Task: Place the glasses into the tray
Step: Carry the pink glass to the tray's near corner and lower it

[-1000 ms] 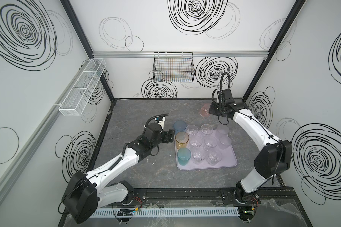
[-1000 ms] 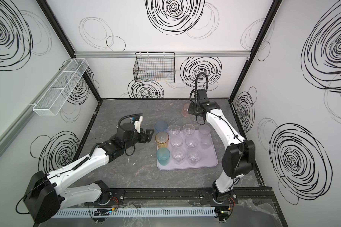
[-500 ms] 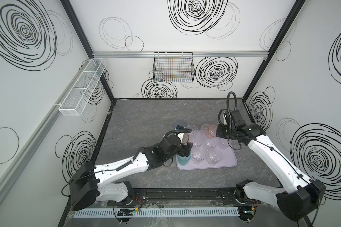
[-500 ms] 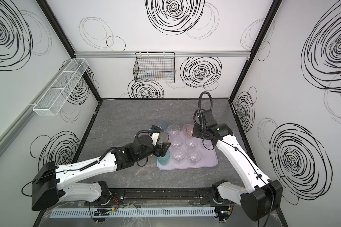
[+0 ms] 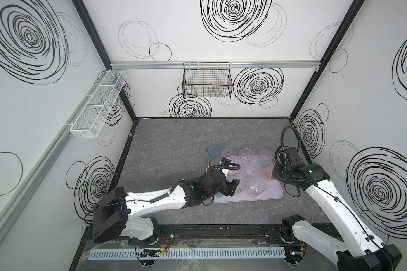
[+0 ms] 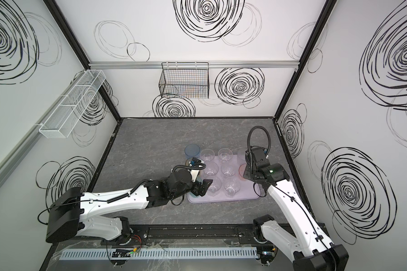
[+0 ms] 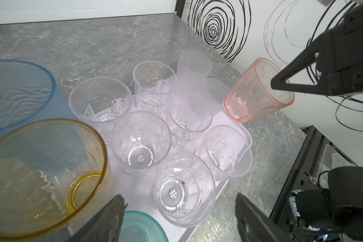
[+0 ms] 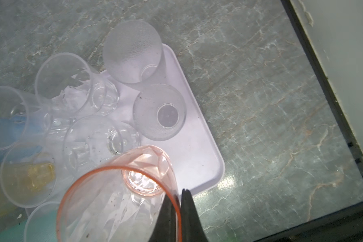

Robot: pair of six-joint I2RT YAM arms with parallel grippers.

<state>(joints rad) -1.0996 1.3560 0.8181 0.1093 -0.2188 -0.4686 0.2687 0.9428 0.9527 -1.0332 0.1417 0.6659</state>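
Observation:
The pink glass will go down from my right gripper into the lavender tray's empty near corner [image 5: 274, 187] [image 8: 192, 164] before the frosted glasses.
The lavender tray [image 5: 273, 196] [image 6: 247, 194] lies right of the table's middle and holds several clear glasses [image 7: 140, 144] and frosted ones [image 8: 132, 52]. A blue glass [image 5: 214, 150], an amber glass [image 7: 40, 159] and a teal glass [image 7: 140, 228] line its left side. My right gripper [image 8: 177, 194] is shut on the rim of the pink glass [image 8: 117, 199] [image 5: 269, 171] and holds it tilted above the tray's right side. My left gripper [image 7: 178, 198] [image 5: 232, 186] hangs open above the tray's near left part, over a clear glass, holding nothing.
A black wire basket [image 5: 207, 82] hangs on the back wall and a white mesh basket [image 5: 99, 105] on the left wall. The right wall and the table's black edge [image 8: 331, 88] run close to the tray. Bare grey tabletop [image 5: 169, 145] lies left of it.
The right arm carried the pink glass from the table's back to above the tray's right side. The left gripper swung right and nearer, from beside the amber glass to over the tray's near left part.

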